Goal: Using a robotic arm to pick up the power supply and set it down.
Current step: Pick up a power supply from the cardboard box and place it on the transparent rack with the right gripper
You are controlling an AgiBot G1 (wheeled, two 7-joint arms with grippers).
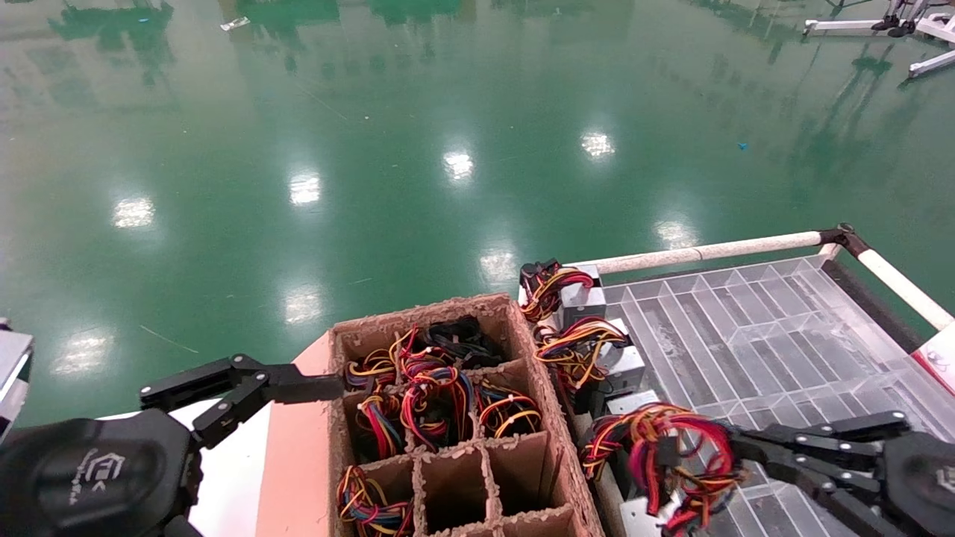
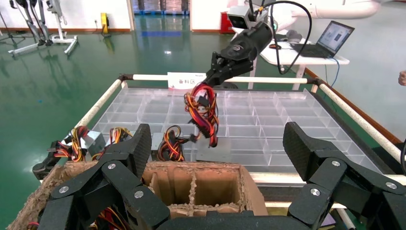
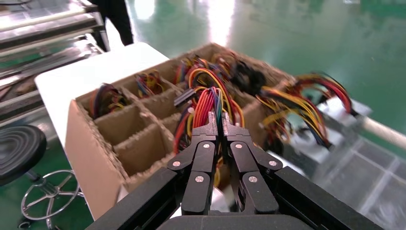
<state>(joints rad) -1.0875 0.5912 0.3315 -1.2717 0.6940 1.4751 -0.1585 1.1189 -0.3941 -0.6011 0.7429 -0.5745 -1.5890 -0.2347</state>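
The power supply will leave my right gripper in the clear tray [image 1: 691, 516], just in front of the nearest standing supply.
The power supply is held by its coloured wire bundle [image 1: 656, 447], its grey body [image 2: 210, 148] resting at the edge of the clear divided tray [image 1: 753, 335]. My right gripper [image 1: 735, 447] is shut on those wires [image 3: 206, 96], with the fingertips [image 3: 213, 127] pinched together around them. In the left wrist view the right robotic arm [image 2: 239, 45] holds the bundle up above the tray. My left gripper [image 1: 246, 395] stands open at the left side of the cardboard box [image 1: 418, 309], with nothing between its fingers [image 2: 139, 143].
The cardboard box [image 2: 201, 167] has divided cells, several filled with wired power supplies [image 1: 433, 395] and some near cells bare. Three more supplies [image 1: 589, 302] [image 1: 619, 362] sit along the tray's left edge. A white rail [image 1: 709, 252] frames the tray.
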